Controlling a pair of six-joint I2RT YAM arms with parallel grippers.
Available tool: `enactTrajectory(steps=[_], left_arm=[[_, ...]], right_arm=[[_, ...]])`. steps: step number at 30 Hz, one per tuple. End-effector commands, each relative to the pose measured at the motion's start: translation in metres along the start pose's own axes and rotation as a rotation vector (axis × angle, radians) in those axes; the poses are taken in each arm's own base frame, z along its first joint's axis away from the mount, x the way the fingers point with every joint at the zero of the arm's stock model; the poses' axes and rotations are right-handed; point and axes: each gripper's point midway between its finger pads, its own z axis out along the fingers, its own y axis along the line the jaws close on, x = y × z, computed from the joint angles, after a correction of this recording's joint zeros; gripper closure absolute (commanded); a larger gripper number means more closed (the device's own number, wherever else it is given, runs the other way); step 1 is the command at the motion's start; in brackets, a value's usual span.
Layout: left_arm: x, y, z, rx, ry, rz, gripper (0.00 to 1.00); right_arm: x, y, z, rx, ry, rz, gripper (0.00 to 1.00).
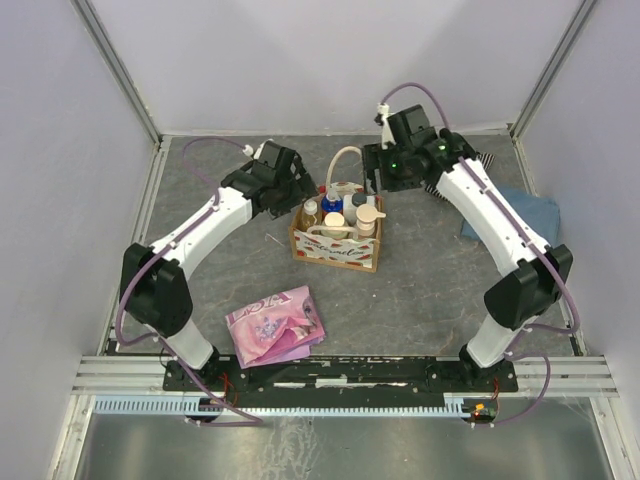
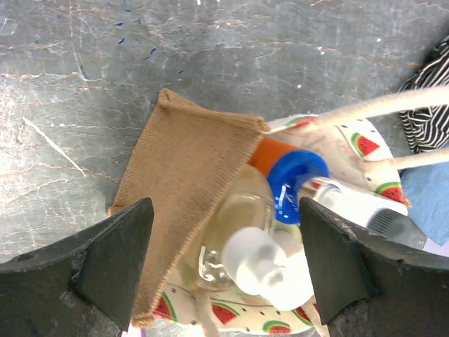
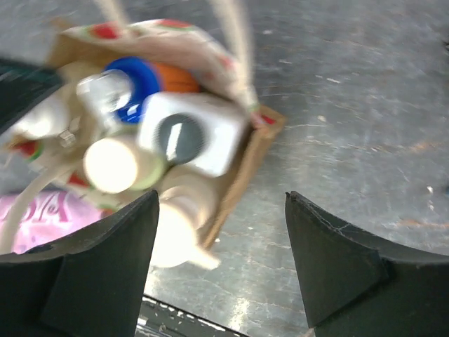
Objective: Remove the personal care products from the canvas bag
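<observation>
The robot's right gripper will next go to the neck (image 1: 366, 224) (image 3: 184, 206) of the beige pump bottle, just below the bottle's pump head, and close there.
The canvas bag (image 1: 336, 247) stands mid-table with the personal care products upright inside it. My left gripper (image 1: 300, 197) hovers open over its left end. In the left wrist view, a clear yellowish bottle with a white cap (image 2: 261, 261) lies below the gap between the fingers (image 2: 112, 260), touched by neither. Beside it are an orange bottle with a blue pump (image 2: 297, 181) and a white bottle (image 2: 358, 208). My right gripper (image 3: 221, 246) is open and empty at the bag's right end, above bare table next to a beige pump bottle (image 3: 179, 210) and a white bottle with a grey cap (image 3: 186, 133).
A pink folded cloth (image 1: 275, 325) lies near the front left. A blue cloth (image 1: 525, 210) sits at the right under the right arm, and a striped cloth (image 2: 429, 98) shows beyond the bag. The bag's looped handle (image 1: 345, 160) sticks up at the back. Walls close in on three sides.
</observation>
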Motion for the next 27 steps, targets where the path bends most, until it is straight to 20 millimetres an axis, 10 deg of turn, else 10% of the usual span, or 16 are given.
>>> enactTrajectory(steps=[1,8,13,27], left_arm=[[-0.023,-0.020,-0.028,-0.001,-0.097,0.065,0.10],[-0.050,-0.005,-0.072,-0.091,-0.213,0.077,0.10],[-0.033,0.013,-0.095,-0.092,-0.167,0.106,0.09],[0.155,0.071,-0.119,-0.055,0.288,0.115,0.19]], right_arm=[[0.004,0.049,-0.019,-0.102,-0.024,-0.126,0.20],[0.025,0.058,-0.004,-0.084,0.056,-0.158,0.20],[0.040,0.048,0.008,-0.031,0.093,-0.170,0.20],[0.065,0.035,0.025,0.007,0.154,-0.196,0.16]])
